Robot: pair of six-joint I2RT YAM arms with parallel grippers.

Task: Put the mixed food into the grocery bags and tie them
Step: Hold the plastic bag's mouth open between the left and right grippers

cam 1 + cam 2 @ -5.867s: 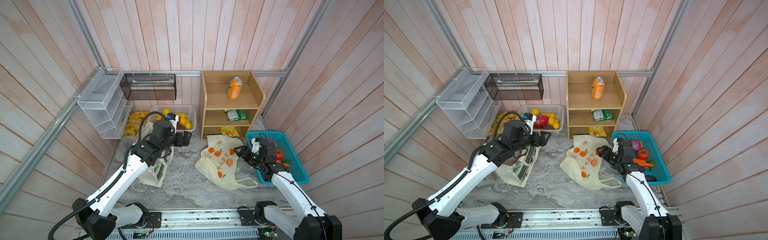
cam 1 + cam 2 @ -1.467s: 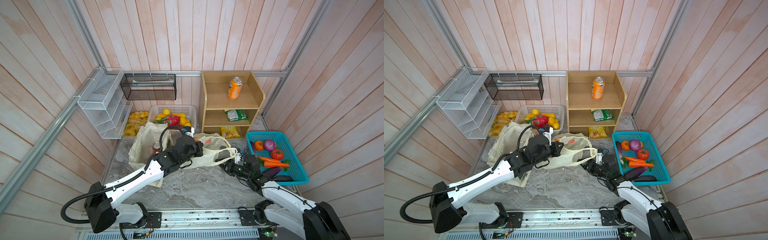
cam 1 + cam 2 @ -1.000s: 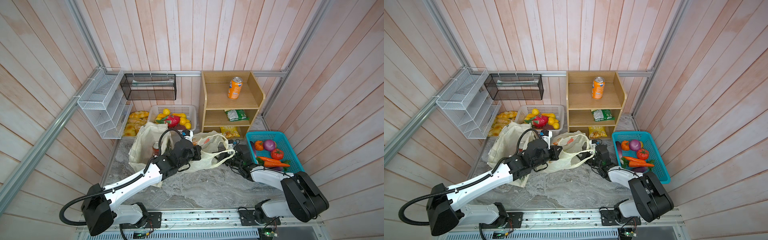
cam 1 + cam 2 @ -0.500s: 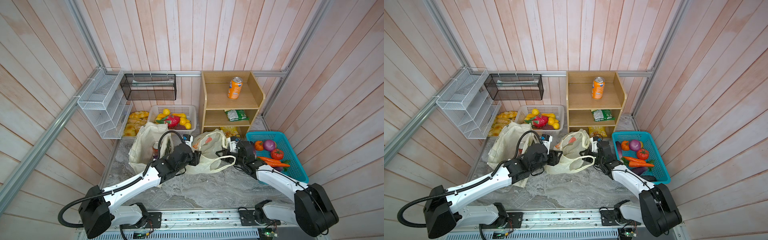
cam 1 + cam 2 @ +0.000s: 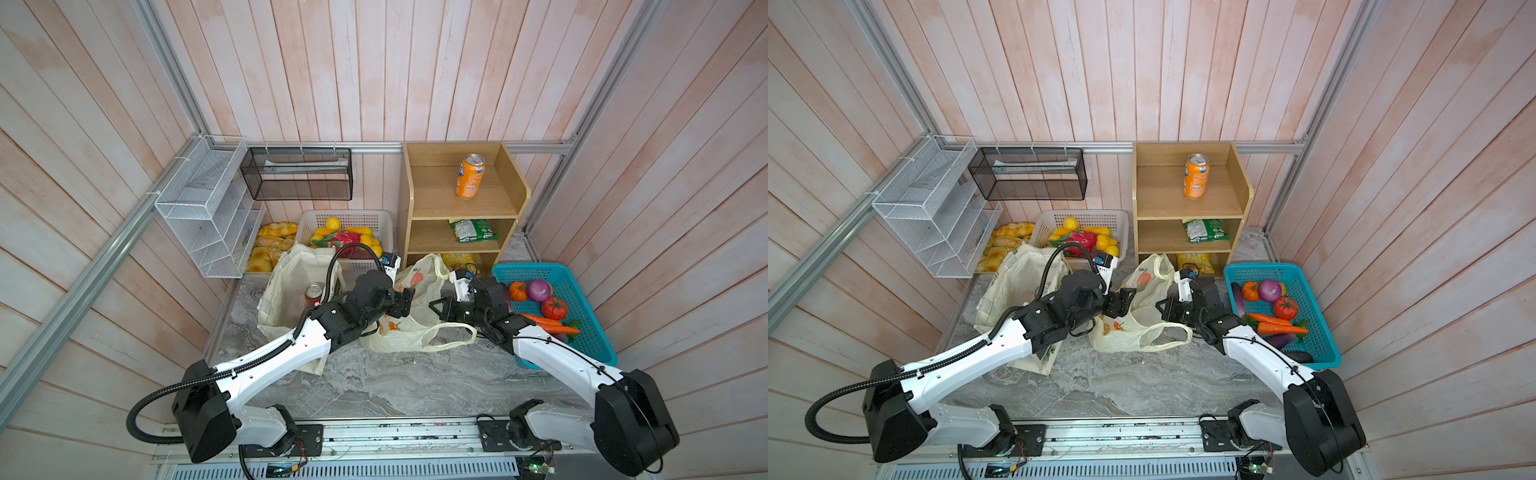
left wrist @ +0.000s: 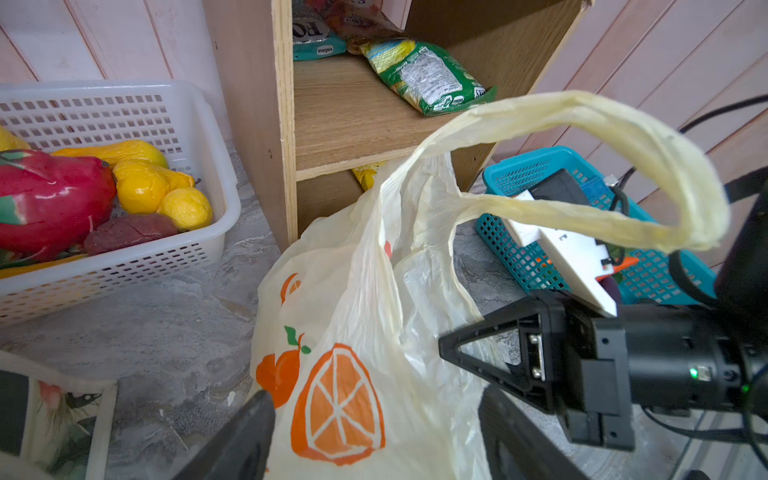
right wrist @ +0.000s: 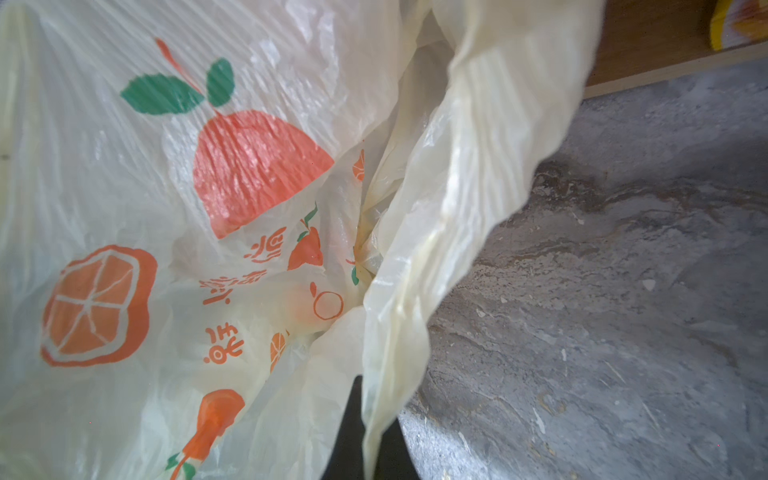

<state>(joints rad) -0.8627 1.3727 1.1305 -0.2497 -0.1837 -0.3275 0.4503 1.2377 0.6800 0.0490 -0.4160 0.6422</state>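
Next, I pinch its rim (image 6: 390, 316) with my left gripper, as the grocery bag's opening sags in folds, and hold it open before my right gripper reaches into the blue basket.
The pale-yellow plastic grocery bag (image 5: 409, 328) printed with oranges stands bunched at mid-table in both top views, one handle loop (image 5: 453, 332) lying toward the front. My left gripper (image 5: 408, 300) is open at the bag's left side, and the bag (image 6: 365, 299) sits between its spread fingers (image 6: 245, 440). From the right, my right gripper (image 5: 435, 306) is shut on a fold of the bag's rim (image 7: 415, 291). The cream canvas tote (image 5: 286, 286) stands open at the left with a red soda can (image 5: 313, 293) inside. Orange carrots (image 5: 548, 326) lie in the blue basket (image 5: 598, 353).
A wooden shelf (image 5: 513, 195) at the back holds an orange soda can (image 5: 469, 176) and a green snack packet (image 5: 471, 230). A white basket (image 5: 376, 217) of fruit and bread rolls (image 5: 270, 243) sit back left. Wire racks (image 5: 208, 208) hang on the left wall.
My left gripper is still at the plastic bag, open. The right arm has swung its gripper up to the bag's right rim, now shut on plastic, and the bag stands more bunched.
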